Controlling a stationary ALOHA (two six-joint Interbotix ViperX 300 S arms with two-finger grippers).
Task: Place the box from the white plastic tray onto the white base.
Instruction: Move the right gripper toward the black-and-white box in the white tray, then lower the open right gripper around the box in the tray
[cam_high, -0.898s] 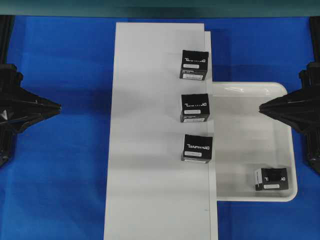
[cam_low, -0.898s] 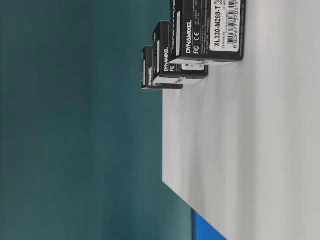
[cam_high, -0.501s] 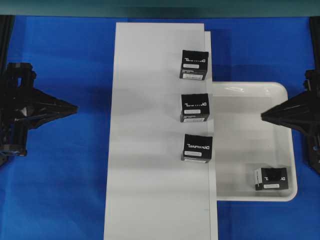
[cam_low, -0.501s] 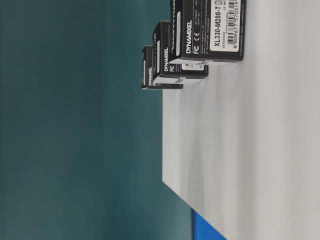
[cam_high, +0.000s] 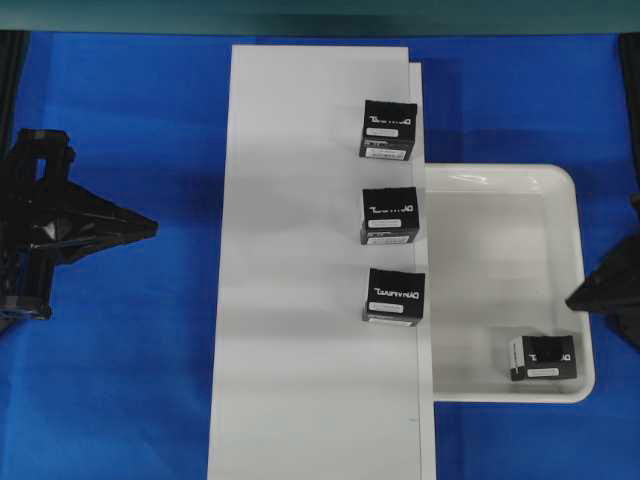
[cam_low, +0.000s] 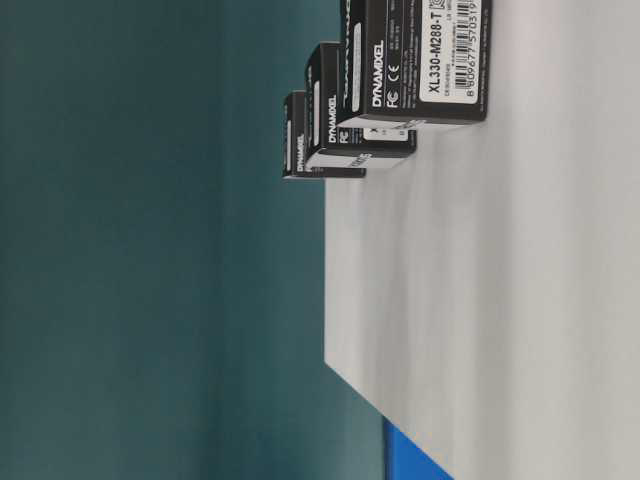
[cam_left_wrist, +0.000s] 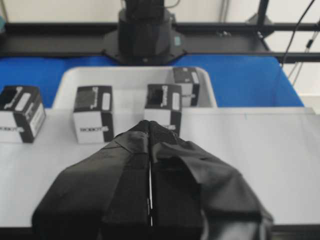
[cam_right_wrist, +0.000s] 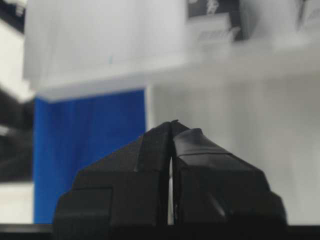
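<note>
I need to next reach into the white plastic tray with my right gripper and close across the box's black end (cam_high: 559, 357), opposite its white side.
The box (cam_high: 542, 358), a small black carton with a white side, lies in the near right corner of the white plastic tray (cam_high: 490, 270); it also shows in the left wrist view (cam_left_wrist: 186, 85). The white base (cam_high: 300, 300) lies left of the tray. My right gripper (cam_high: 568, 300) is shut and empty, over the tray's right rim just behind the box. My left gripper (cam_high: 155, 229) is shut and empty over the blue cloth, left of the base. In the right wrist view the closed gripper (cam_right_wrist: 172, 122) faces the blurred tray floor; the box is out of view there.
Three like black boxes with bold lettering (cam_high: 389, 129) (cam_high: 390, 215) (cam_high: 395, 296) stand in a row along the base's right edge. They also show in the table-level view (cam_low: 425, 60). Blue cloth (cam_high: 130, 350) covers the table.
My right gripper has drawn back to the right and toward the table's front, nearer the box. My left gripper moved right toward the base, then held. The boxes have not moved.
</note>
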